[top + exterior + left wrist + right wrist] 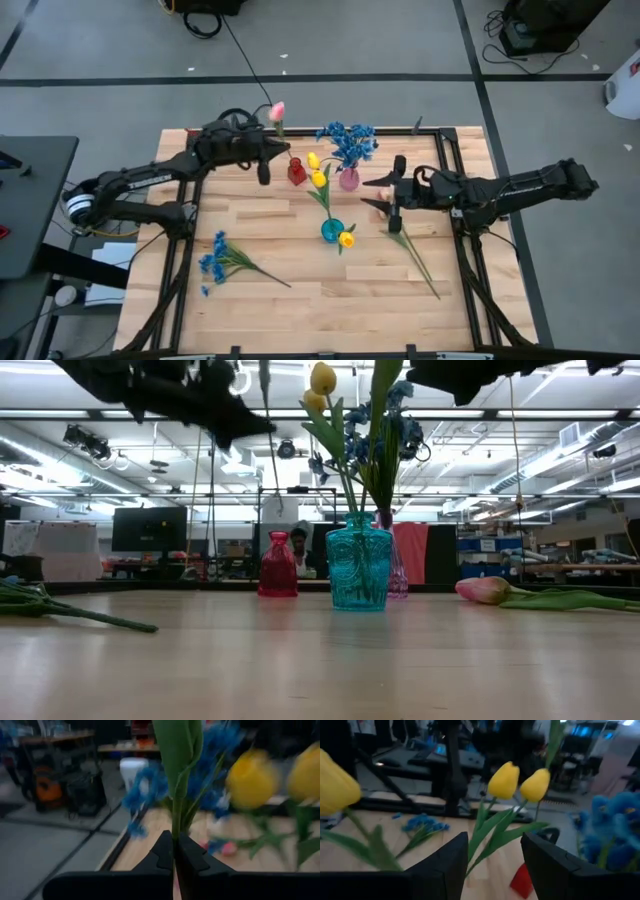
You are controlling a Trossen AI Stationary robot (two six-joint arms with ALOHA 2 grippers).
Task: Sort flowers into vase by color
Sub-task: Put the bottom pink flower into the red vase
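Note:
My left gripper will release the pink tulip, stem inside the red vase (299, 177).
My left gripper (272, 152) is shut on a pink tulip (277, 111) above the far left of the table, beside the red vase (296, 172). Blue sprigs (348, 140) stand in the pink vase (348, 181). Yellow tulips (318, 178) stand in the teal vase (331, 230). A blue sprig (216, 261) lies flat at the near left. Two more pink tulips (485, 590) lie on the wood, their stems (420, 265) running toward the near right. My right gripper (372, 193) hangs open above those tulips' bud ends, pointing at the vases and touching nothing. My left gripper pinches the pink tulip's green stem (175, 827) between its two fingers. The fingers come in about level from the table's left and lie across the stem. The flower is lifted clear of the table, with its bloom (277, 111) on the far side of the fingers.
Dark frame rails (445, 160) run along the table's sides and far edge. Bare wood (330, 300) fills the near half. The three vases stand close together at the centre. A person (298, 548) shows in the room beyond the table.

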